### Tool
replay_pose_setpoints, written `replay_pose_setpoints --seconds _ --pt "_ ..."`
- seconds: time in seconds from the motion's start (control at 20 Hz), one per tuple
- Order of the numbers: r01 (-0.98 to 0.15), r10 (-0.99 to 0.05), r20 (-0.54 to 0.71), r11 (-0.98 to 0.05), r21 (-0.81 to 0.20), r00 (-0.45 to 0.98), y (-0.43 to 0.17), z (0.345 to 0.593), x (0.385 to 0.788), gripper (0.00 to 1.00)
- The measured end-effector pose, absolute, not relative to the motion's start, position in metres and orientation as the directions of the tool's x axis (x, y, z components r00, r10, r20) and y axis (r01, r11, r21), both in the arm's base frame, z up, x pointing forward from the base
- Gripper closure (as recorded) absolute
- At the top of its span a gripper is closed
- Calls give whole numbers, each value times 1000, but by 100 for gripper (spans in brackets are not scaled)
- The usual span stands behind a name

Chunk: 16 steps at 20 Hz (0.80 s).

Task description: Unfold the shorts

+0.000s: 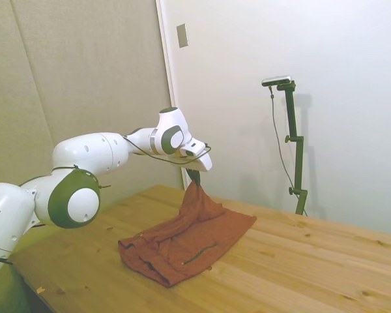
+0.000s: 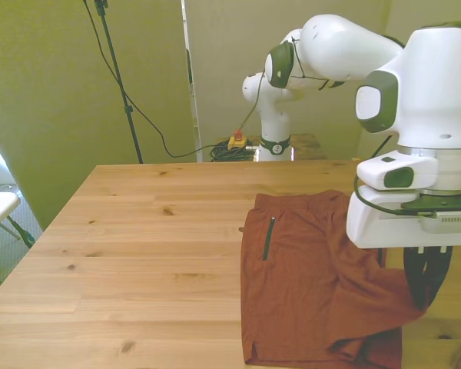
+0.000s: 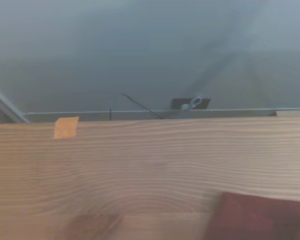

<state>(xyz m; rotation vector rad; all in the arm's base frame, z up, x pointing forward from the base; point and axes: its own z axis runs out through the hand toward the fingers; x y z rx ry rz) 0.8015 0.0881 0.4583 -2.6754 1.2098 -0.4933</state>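
Next, my gripper draws the raised edge of the shorts back toward my base and lets go while still above the table (image 1: 174,204).
The rust-red shorts (image 1: 189,238) lie wrinkled on the wooden table (image 1: 313,267), with one edge pulled up into a peak. My gripper (image 1: 194,176) is shut on the top of that peak, a hand's height above the table. In the front view the shorts (image 2: 307,284) spread toward the near edge at the front view's right, a dark pocket line showing. There the gripper (image 2: 426,280) hangs close to the camera, with fabric rising to its dark fingers. The wrist view catches only a corner of the shorts (image 3: 260,217) on bare wood.
The table's far edge runs behind the shorts' waistband in the front view. Bare wood (image 2: 154,246) stretches over the front view's left. A small orange tape patch (image 3: 66,127) sits near the table edge. Cables and a yellow box (image 2: 236,141) lie on a wooden stand behind.
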Motion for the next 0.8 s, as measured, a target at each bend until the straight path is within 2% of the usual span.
replay_pose_setpoints --seconds 0.25,0.6,0.65,0.8 --pt "-673 -731 227 -681 -288 643 116 474 798 100" --pt "-651 -706 200 -705 -281 679 174 473 787 100" --pt "-649 -703 198 -708 -280 682 180 474 786 0" --pt "-646 -700 194 -711 -279 687 192 474 783 0"
